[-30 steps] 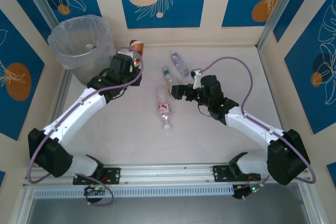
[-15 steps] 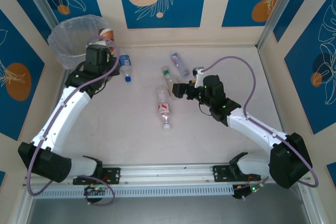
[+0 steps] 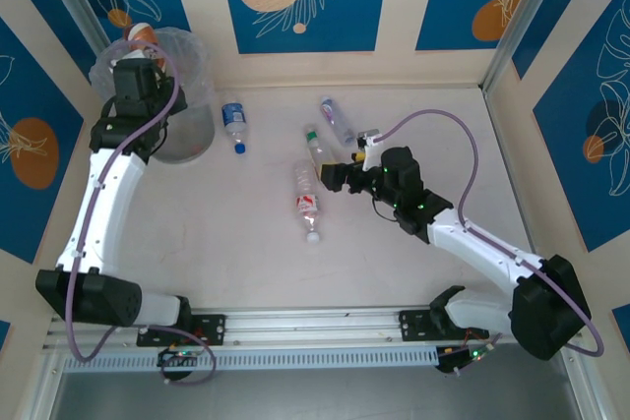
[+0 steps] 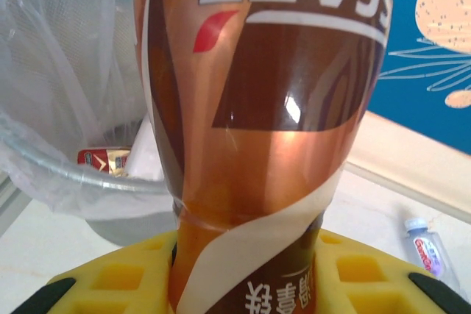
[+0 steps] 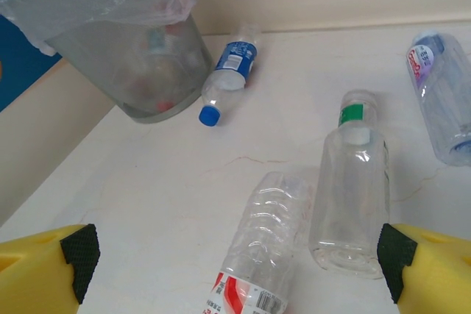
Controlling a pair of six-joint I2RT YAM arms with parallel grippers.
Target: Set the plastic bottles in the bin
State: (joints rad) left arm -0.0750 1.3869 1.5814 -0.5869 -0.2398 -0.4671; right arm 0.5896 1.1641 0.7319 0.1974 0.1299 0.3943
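My left gripper has the brown-labelled bottle. It will let go of it down inside the bin's liner (image 3: 147,98), near the red-labelled item.
My left gripper (image 3: 136,58) is shut on a brown-labelled plastic bottle (image 3: 145,34) held over the rim of the bin (image 3: 192,95) at the far left. From the left wrist, the bottle (image 4: 265,108) is upside down between the yellow pads (image 4: 110,284), with the bin's liner (image 4: 44,71) behind it and a red-labelled item (image 4: 103,159) inside. My right gripper (image 3: 337,174) is open, low over the table, beside a red-labelled bottle (image 5: 268,240) and a green-capped bottle (image 5: 352,196). A blue-labelled bottle (image 3: 233,123) and a purple-labelled one (image 3: 337,120) lie farther back.
Patterned walls close in the table at the back and sides. The bin stands in the far left corner against the wall. A metal rail (image 3: 315,327) runs along the near edge by the arm bases.
My left arm swung left and back from beside the blue-labelled bottle to the bin, carrying the brown bottle. The right gripper shifted slightly toward the red-labelled bottle and stayed open.
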